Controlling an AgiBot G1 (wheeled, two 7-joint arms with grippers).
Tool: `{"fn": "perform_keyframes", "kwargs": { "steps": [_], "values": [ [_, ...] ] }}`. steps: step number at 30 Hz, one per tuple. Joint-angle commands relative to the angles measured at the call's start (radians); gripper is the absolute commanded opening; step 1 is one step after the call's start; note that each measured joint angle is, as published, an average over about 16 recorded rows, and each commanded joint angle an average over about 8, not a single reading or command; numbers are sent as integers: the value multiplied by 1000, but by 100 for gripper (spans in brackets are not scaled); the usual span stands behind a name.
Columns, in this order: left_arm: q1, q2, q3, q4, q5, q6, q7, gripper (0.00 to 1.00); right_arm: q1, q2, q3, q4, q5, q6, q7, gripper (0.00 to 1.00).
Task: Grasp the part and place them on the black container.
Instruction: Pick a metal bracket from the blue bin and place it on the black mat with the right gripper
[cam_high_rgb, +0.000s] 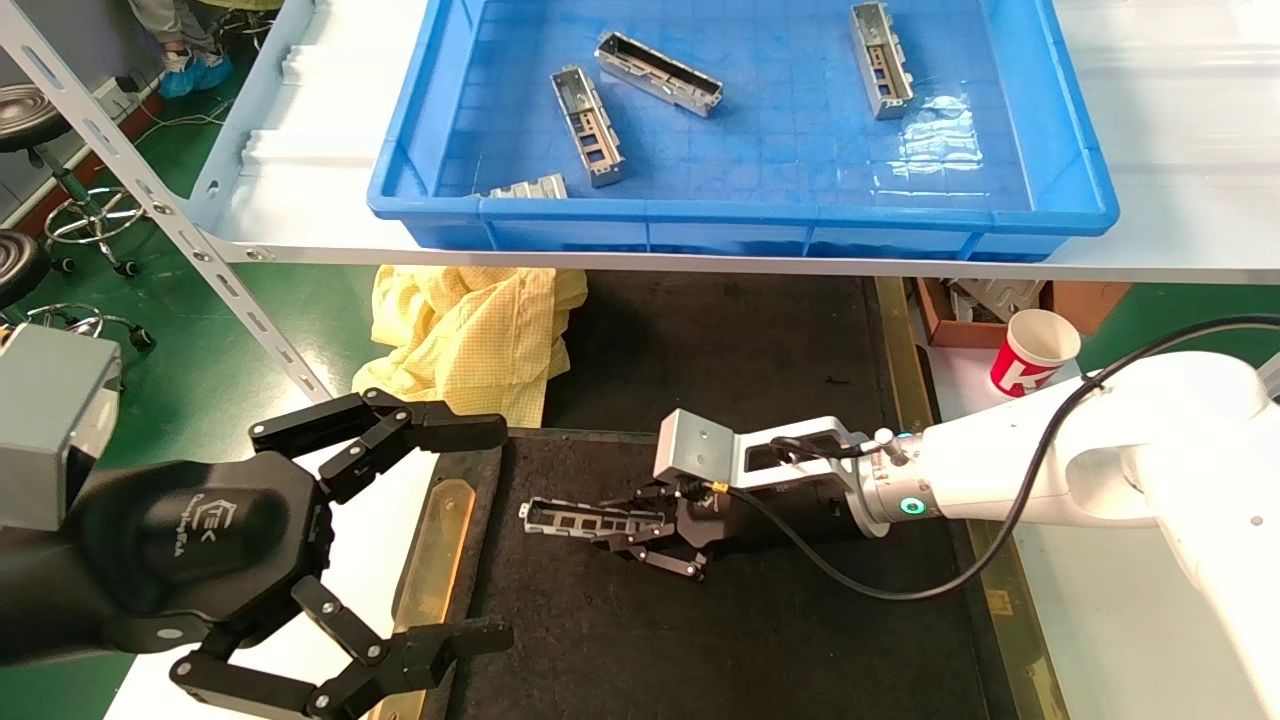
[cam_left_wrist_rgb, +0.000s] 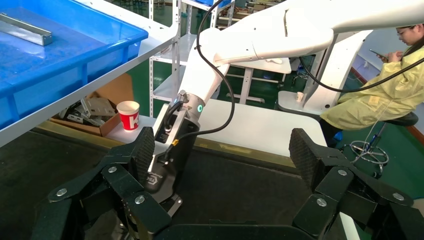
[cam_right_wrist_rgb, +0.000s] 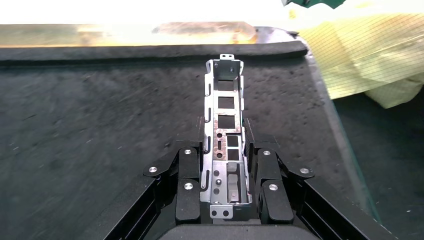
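Note:
The metal part, now held low over the black container, will be set down by my right gripper on the black felt of the container (cam_high_rgb: 551, 535) (cam_right_wrist_rgb: 214, 111), in a spot close to the brass strip.
My right gripper (cam_high_rgb: 625, 530) is shut on a silver-grey metal part (cam_high_rgb: 575, 520) with rectangular cutouts, holding it flat and low over the left half of the black container (cam_high_rgb: 760, 620). In the right wrist view the part (cam_right_wrist_rgb: 223, 80) sticks out forward between the fingers (cam_right_wrist_rgb: 192, 165) over the felt (cam_right_wrist_rgb: 100, 125). I cannot tell whether it touches the felt. My left gripper (cam_high_rgb: 480, 535) is open and empty, parked at the tray's left edge. It also shows in the left wrist view (cam_left_wrist_rgb: 225, 157).
A blue bin (cam_high_rgb: 1070, 190) on the white shelf above holds several more parts, such as one at its left (cam_high_rgb: 587, 125). A yellow cloth (cam_high_rgb: 470, 330) lies behind the tray. A paper cup (cam_high_rgb: 1035, 352) and a cardboard box (cam_high_rgb: 940, 320) stand at the right. A brass strip (cam_high_rgb: 430, 560) lines the tray's left side.

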Motion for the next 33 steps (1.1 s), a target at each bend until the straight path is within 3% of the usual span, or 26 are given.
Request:
{"fn": "perform_keyframes", "kwargs": {
  "steps": [1,13,28,29,33],
  "values": [
    [0,0,0,0,0,0,0,100,-9,-2,1,12,3,21,4,0],
    [0,0,0,0,0,0,0,100,-70,-8,-16,133,23,158,51,0],
    [0,0,0,0,0,0,0,100,-115,-8,-79,238,41,250,105,0],
    [0,0,0,0,0,0,0,100,-117,-8,-83,242,43,251,107,4],
    [0,0,0,0,0,0,0,100,-121,-8,-98,255,50,258,114,52]
  ]
}}
